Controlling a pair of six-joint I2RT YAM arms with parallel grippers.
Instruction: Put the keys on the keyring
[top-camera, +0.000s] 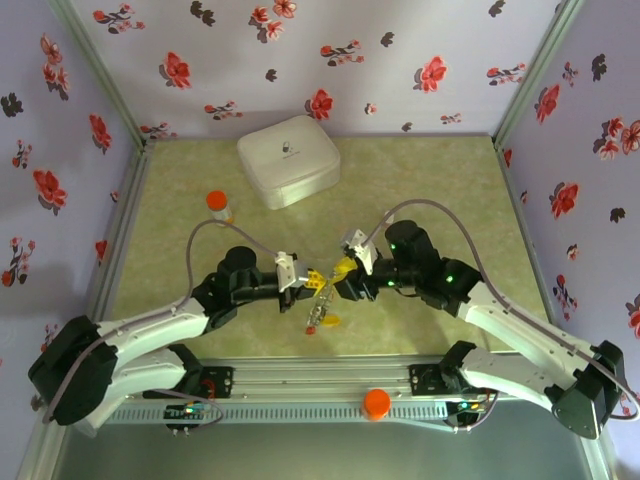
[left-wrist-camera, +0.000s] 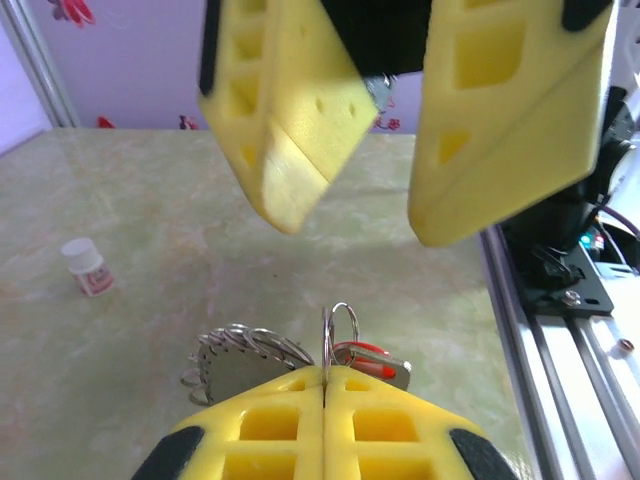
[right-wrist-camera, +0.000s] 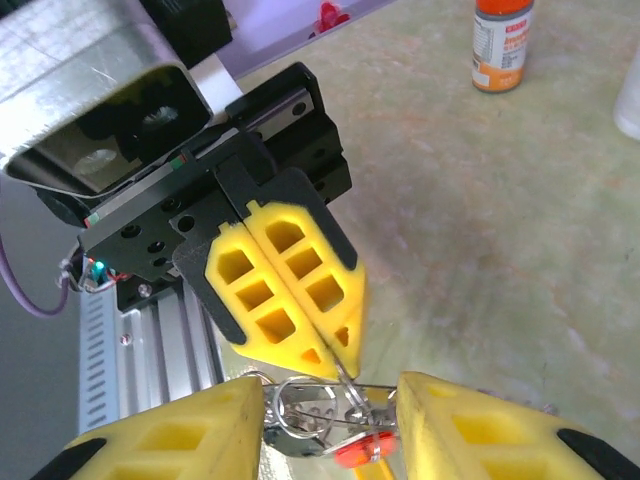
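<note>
The bunch of keys hangs from my left gripper's fingers, and my right gripper is open and empty. Next, my right gripper moves closer and pinches the keyring (right-wrist-camera: 349, 388) beside my left gripper's fingers.
My left gripper (left-wrist-camera: 325, 372) is shut on the thin metal keyring (left-wrist-camera: 326, 335), which stands edge-on between its fingertips. A red-headed key (left-wrist-camera: 366, 357) hangs on a small loop just right of the grip, and chain-like coils (left-wrist-camera: 246, 344) with a grey tag lie to the left. In the right wrist view the left arm's yellow fingers (right-wrist-camera: 290, 290) pinch the ring from above. My right gripper (right-wrist-camera: 330, 432) is open, its fingers on either side of the ring and keys (right-wrist-camera: 365, 452). From above, both grippers (top-camera: 298, 279) (top-camera: 346, 272) meet over the bunch (top-camera: 320, 310).
An orange-capped pill bottle (top-camera: 219, 205) stands left of centre, and a white rounded case (top-camera: 288, 158) lies at the back. The aluminium rail (top-camera: 330, 385) with an orange knob (top-camera: 376, 402) runs along the near edge. Floral walls close in three sides.
</note>
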